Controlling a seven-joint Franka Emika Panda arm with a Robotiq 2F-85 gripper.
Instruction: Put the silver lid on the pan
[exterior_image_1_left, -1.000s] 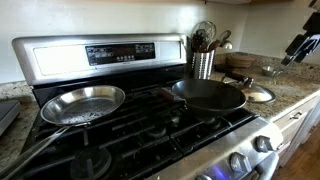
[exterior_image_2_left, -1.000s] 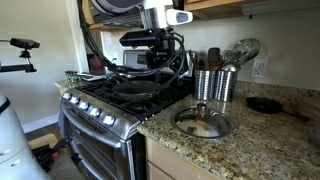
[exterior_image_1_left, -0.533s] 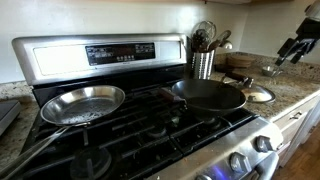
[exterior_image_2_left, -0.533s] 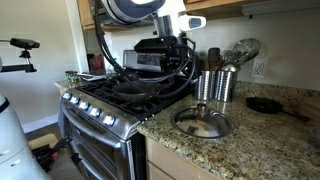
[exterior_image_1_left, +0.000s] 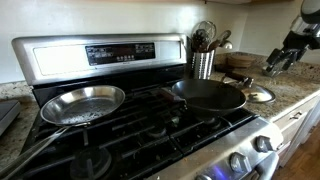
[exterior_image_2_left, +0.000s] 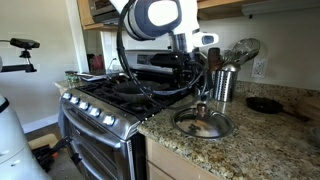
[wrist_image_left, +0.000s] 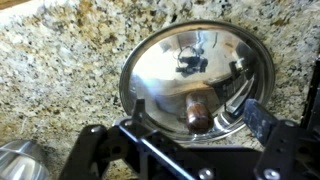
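Next, my gripper needs to go down to the silver lid's brown centre knob (exterior_image_1_left: 249, 83) (wrist_image_left: 197, 112) and close there, because the knob stands up from the lid.
The silver lid (wrist_image_left: 195, 70) lies on the granite counter, shiny and domed, with a brown centre knob (wrist_image_left: 196, 110). It also shows in both exterior views (exterior_image_1_left: 258, 95) (exterior_image_2_left: 202, 122), just beside the stove. The black pan (exterior_image_1_left: 208, 94) sits on the near-side burner closest to the counter; in an exterior view the arm partly hides it. My gripper (wrist_image_left: 190, 125) hangs open above the lid, one finger on each side of the knob, not touching it. In the exterior views the gripper (exterior_image_1_left: 279, 58) (exterior_image_2_left: 203, 88) is well above the lid.
A shiny steel frying pan (exterior_image_1_left: 83, 102) sits on the far burner. A steel utensil holder (exterior_image_1_left: 203, 62) (exterior_image_2_left: 221, 82) stands at the back of the counter. A small dark frying pan (exterior_image_2_left: 264, 104) lies further along the counter. The oven front and knobs (exterior_image_2_left: 95, 112) face the room.
The arm has swung across the counter and has come down over the lid. The lid and the pans have not moved.
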